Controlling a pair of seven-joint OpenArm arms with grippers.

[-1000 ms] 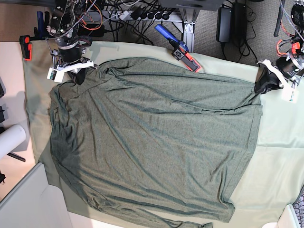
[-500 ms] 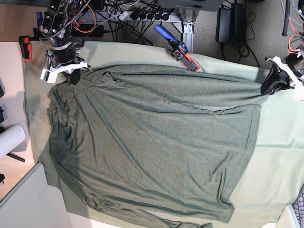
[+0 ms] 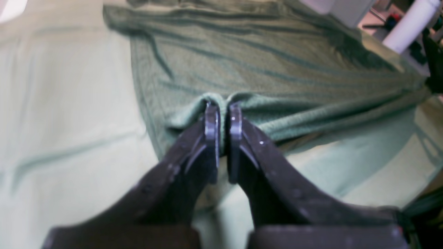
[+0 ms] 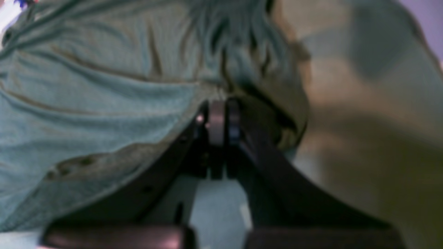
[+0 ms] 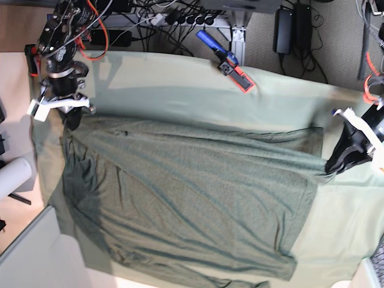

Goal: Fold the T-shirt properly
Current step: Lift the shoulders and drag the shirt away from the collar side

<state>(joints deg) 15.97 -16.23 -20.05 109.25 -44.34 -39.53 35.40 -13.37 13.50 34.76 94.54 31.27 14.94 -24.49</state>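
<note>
I need to first let go of the bunched fold in my left gripper and take that corner (image 5: 314, 135) with it, as the T-shirt's near corner lies flat on my side of the fold.
The dark grey-green T-shirt (image 5: 192, 192) lies spread on the pale green table cloth (image 5: 198, 84), wrinkled, with its far edge pulled taut between both grippers. In the base view my left gripper (image 5: 332, 168) is at the right, shut on the shirt's far right corner. The left wrist view shows its fingertips (image 3: 221, 110) pinching a bunched fold of the T-shirt (image 3: 277, 69). At the left of the base view my right gripper (image 5: 71, 122) is shut on the far left corner. In the blurred right wrist view that gripper (image 4: 218, 107) clamps gathered T-shirt (image 4: 86, 103) cloth.
A blue and red clamp (image 5: 225, 60) sits on the table's far edge, with cables and power bricks behind it. A white roll (image 5: 13, 177) lies off the left side. A pale panel (image 5: 30, 258) stands at the front left corner.
Both grippers have moved toward the near side, dragging the shirt's far edge with them. A wide strip of table cloth at the back is now bare.
</note>
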